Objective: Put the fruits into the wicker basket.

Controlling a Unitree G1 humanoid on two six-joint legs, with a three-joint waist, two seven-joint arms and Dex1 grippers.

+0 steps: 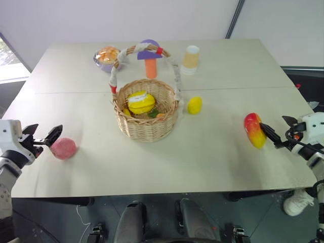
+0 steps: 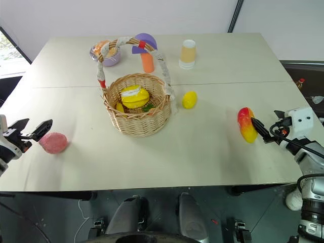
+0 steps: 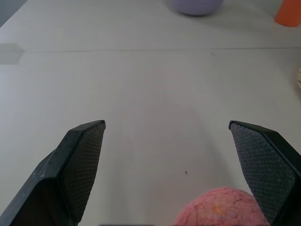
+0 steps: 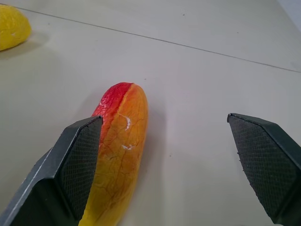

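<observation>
I will next move my right gripper over to the yellow lemon's middle [image 1: 195, 106] [image 4: 10, 28], beside the wicker basket, and close it there.
The wicker basket [image 1: 147, 132] stands mid-table with a yellow toy and a green leaf inside it. Just right of it lies the yellow lemon [image 1: 195, 105]. Near the left front corner rests the pink peach [image 1: 63, 148]; my left gripper [image 1: 46, 132] is open just beside it, and the peach [image 3: 221, 207] sits low by one finger, not gripped. At the right, the red-and-yellow mango [image 1: 254, 130] lies on the table. My right gripper [image 1: 276, 129] is open next to it, with the mango [image 4: 120, 155] against the inner finger's side.
At the back stand a purple bowl with orange filling [image 1: 106, 56], an orange mushroom toy with a purple cap [image 1: 150, 58] and a paper cup [image 1: 191, 59]. The table's front edge [image 1: 162, 188] runs some way in front of both grippers.
</observation>
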